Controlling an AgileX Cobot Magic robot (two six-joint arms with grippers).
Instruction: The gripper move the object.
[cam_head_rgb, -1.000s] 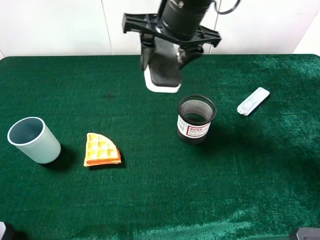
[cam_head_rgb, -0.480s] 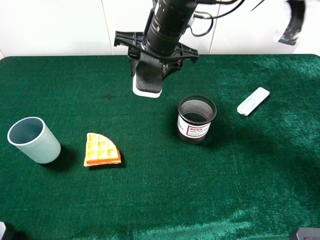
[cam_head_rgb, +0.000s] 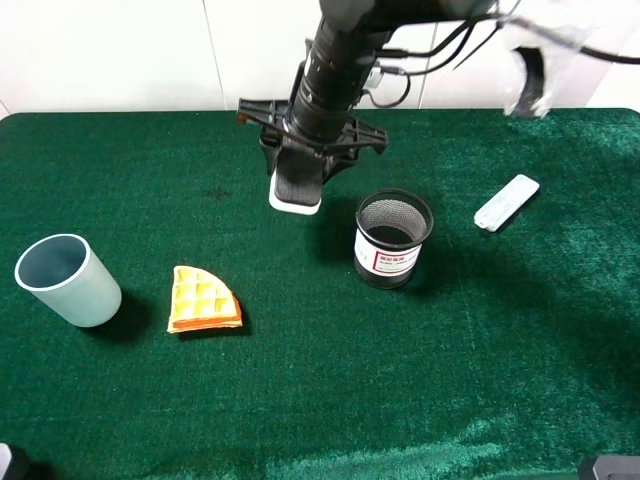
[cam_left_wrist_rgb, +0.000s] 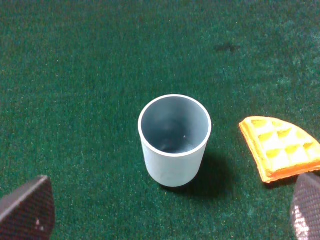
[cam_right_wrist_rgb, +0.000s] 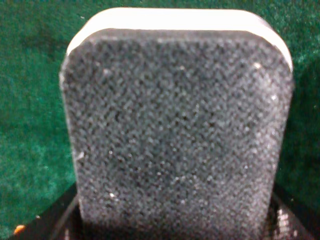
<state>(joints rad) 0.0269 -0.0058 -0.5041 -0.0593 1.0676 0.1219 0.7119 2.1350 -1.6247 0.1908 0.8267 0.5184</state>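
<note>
My right gripper has the eraser block. Next, I set it down on the green cloth (cam_head_rgb: 315, 218), next to the black mesh cup.
The eraser block (cam_head_rgb: 297, 190), black felt on a white base, hangs in my right gripper (cam_head_rgb: 300, 178) just above the green cloth, left of the black mesh cup (cam_head_rgb: 392, 238). The right gripper is shut on it, reaching in from the back. In the right wrist view the eraser (cam_right_wrist_rgb: 177, 125) fills the frame, felt face toward the camera, white edge at its far end. My left gripper (cam_left_wrist_rgb: 165, 215) is open over the near left of the table; only its two fingertips (cam_left_wrist_rgb: 27, 210) show, with the grey-blue cup between and beyond them.
A grey-blue cup (cam_head_rgb: 66, 279) stands at the left, also in the left wrist view (cam_left_wrist_rgb: 174, 138). An orange waffle wedge (cam_head_rgb: 203, 299) lies beside it, also in the left wrist view (cam_left_wrist_rgb: 280, 148). A slim light-grey bar (cam_head_rgb: 506, 202) lies at the right. The table's back edge meets a white wall.
My right gripper carried the eraser left from behind the mesh cup, then lowered it slightly toward the cloth. The other objects have not moved.
</note>
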